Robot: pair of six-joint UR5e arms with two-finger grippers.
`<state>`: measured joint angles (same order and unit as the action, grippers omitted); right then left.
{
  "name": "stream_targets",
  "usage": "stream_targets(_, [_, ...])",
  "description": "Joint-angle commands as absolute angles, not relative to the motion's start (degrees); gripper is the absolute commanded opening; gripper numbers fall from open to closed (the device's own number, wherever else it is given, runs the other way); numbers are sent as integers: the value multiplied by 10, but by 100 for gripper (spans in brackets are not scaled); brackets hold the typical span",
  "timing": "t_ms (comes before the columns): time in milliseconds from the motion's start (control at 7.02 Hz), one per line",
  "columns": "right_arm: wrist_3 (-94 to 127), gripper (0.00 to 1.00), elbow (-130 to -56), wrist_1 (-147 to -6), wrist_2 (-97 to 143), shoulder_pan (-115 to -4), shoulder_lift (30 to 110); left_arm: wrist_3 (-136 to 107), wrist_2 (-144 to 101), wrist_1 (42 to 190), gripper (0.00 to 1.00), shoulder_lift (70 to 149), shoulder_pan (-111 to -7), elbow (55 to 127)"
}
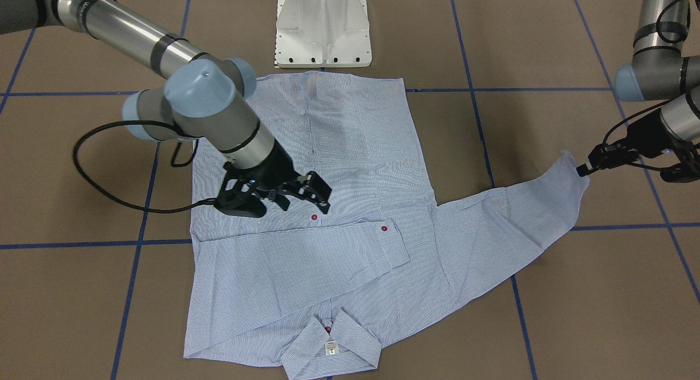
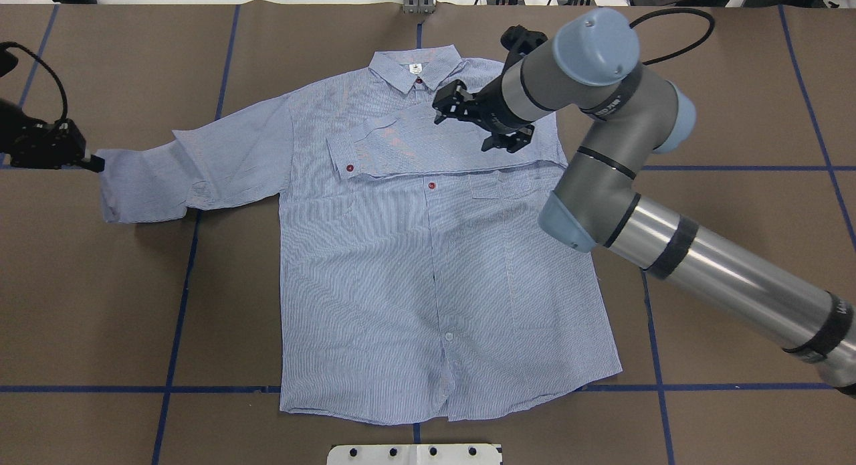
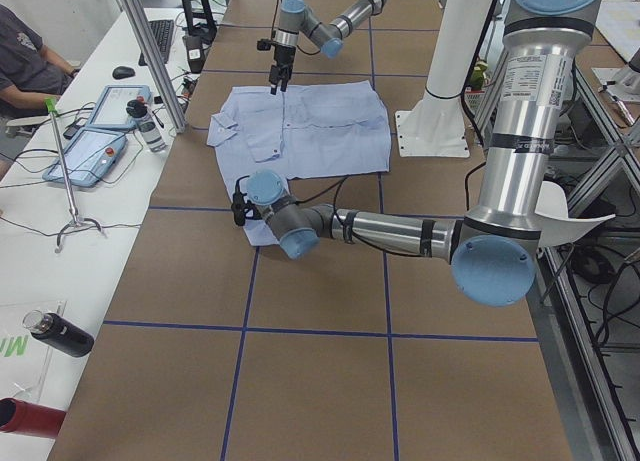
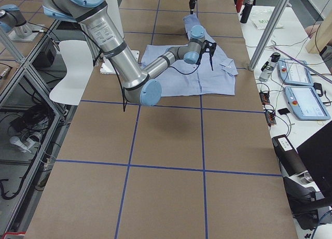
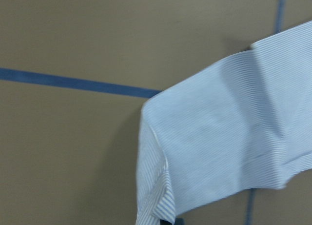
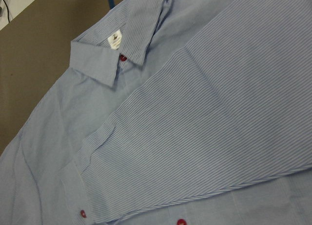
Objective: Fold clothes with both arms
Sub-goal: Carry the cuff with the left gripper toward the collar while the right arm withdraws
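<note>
I need to lay the cuff of the outstretched sleeve, now held slightly off the table, across the folded sleeve [image 1: 247,239] near its shoulder end, and let go of it there with my left gripper.
The light blue striped shirt [image 2: 401,271] lies flat and front-up on the brown table, collar [image 2: 414,70] on the far side from the robot. One sleeve is folded across the chest [image 2: 401,147], its cuff showing a red button. My right gripper [image 2: 468,120] hovers open just above that folded sleeve [image 6: 219,112], holding nothing; it also shows in the front view [image 1: 306,200]. The other sleeve [image 1: 508,221] stretches out sideways. My left gripper [image 1: 582,170] is shut on that sleeve's cuff [image 5: 219,137] and holds it slightly off the table.
The white pedestal base [image 1: 322,30] stands at the shirt's hem side. Blue tape lines cross the brown table [image 2: 722,304]. Beyond the far table edge a bench holds pendants [image 4: 301,99] and bottles, and a seated person [image 3: 25,56] is beside it.
</note>
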<state>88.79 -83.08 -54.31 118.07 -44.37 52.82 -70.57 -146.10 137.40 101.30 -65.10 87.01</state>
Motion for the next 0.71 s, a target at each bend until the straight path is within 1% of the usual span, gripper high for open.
stream_targets(0, [789,99,-871,-542,1237,-514,625,-905,-1449,1373,0,1146,-579,868])
stream_targets(143, [732,99,-870,-543,1270,-557,653,-977,-1404,1371,0,1204,-549,861])
stream_targets(428, [655,99,-865,-548,1305,-615,687,-1028,-1370,1336,0,1282,-514,845])
stream_targets(570, [645,99,-865,-548,1312,-628,699,-1053,-1335,1331,0,1335,-494,803])
